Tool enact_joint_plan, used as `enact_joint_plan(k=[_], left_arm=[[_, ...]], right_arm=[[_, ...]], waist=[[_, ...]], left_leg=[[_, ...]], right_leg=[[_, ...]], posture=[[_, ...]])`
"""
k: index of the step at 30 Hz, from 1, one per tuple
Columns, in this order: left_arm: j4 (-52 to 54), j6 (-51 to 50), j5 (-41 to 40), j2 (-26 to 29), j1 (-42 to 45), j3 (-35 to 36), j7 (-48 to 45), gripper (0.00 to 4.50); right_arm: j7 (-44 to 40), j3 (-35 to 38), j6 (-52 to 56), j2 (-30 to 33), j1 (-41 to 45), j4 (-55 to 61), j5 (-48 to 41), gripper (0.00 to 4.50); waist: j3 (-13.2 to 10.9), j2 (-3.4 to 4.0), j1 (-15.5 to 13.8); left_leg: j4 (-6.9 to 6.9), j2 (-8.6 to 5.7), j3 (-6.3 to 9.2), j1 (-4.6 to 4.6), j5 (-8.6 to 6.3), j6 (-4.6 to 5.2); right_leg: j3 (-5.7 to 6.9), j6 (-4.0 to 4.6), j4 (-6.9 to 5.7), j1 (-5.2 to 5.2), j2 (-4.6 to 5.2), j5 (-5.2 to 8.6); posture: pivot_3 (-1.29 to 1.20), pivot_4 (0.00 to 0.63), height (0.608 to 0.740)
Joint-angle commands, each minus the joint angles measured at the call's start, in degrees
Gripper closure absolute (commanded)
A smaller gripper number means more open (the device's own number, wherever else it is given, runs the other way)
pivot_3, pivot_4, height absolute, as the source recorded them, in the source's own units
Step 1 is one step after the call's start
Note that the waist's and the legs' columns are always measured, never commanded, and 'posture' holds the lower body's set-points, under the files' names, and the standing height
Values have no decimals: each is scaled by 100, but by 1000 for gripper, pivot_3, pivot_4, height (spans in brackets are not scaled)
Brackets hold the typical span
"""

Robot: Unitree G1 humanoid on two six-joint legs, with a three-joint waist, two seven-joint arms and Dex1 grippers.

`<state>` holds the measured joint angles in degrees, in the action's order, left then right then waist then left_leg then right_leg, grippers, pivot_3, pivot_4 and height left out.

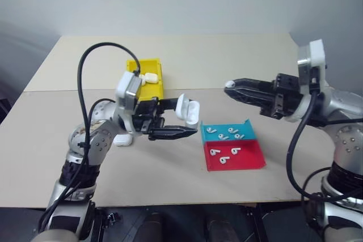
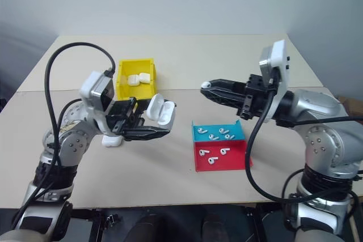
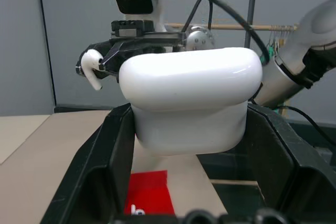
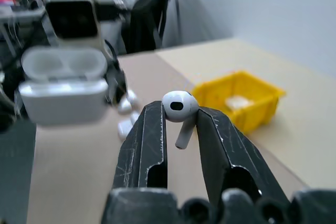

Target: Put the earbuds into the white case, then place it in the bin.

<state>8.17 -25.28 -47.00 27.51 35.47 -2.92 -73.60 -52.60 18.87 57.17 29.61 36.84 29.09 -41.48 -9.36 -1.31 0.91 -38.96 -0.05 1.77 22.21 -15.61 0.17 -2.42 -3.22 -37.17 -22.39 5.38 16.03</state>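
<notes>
Next, my right gripper lets go of the earbud in the open white case's outward hollow, in the gap (image 1: 212, 104) between my grippers.
My left gripper (image 1: 178, 118) is shut on the white case (image 1: 188, 110), holding it in the air above the table with its lid hinged open. The case's closed side (image 3: 191, 98) faces the left wrist camera. My right gripper (image 1: 233, 90) points toward the case from the right and is shut on one earbud (image 1: 229, 84), pinched at the fingertips with the stem hanging down (image 4: 180, 107). A gap of air separates earbud and case. The yellow bin (image 1: 154, 90) stands on the table behind the left gripper, with white cases inside.
A flat red and cyan tray (image 1: 250, 158) lies below and between the grippers, with several loose earbuds (image 1: 222, 151) on it. Another white case (image 1: 122, 140) rests on the table by my left arm. The beige table ends just beyond the tray's near side.
</notes>
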Motion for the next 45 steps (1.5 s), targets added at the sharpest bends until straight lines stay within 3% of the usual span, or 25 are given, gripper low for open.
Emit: enact_joint_plan(k=[1,8,18,29,45], left_arm=[[-176,143,150,-64,216,16,-147,1672],[-370,261,367,-48,327,44,-423,1672],[-165,67,444,-103,349,49,-141,1672],[859,-392,215,-173,-6,52,628,1672],[968,-314,220,-280,-41,44,575,1672]], right_arm=[[525,-95,-64,-215,114,363,-447,3851],[986,-386,-193,-299,48,637,-975,3851],[1006,-1003,-739,5,-172,588,-739,3851],[964,-945,-1069,344,-379,461,-845,3851],[671,-1030,-1304,937,-671,497,-994,3851]], waist=[[0,0,0],[1,1,10],[0,1,10],[0,0,8],[0,0,-1]], left_leg=[[0,1,1,1,0,0],[1,0,1,6,0,0],[1,0,1,5,0,1],[2,1,2,7,-1,2],[1,0,1,4,-1,2]], right_leg=[[1,0,-2,0,-1,0],[1,-1,-3,-3,-1,-1],[2,-2,1,-3,-2,-1],[1,-2,0,-1,-1,-1],[0,-2,7,-1,-1,-1]], posture=[[0,150,740],[0,150,740],[0,150,740],[0,150,740],[0,150,740]])
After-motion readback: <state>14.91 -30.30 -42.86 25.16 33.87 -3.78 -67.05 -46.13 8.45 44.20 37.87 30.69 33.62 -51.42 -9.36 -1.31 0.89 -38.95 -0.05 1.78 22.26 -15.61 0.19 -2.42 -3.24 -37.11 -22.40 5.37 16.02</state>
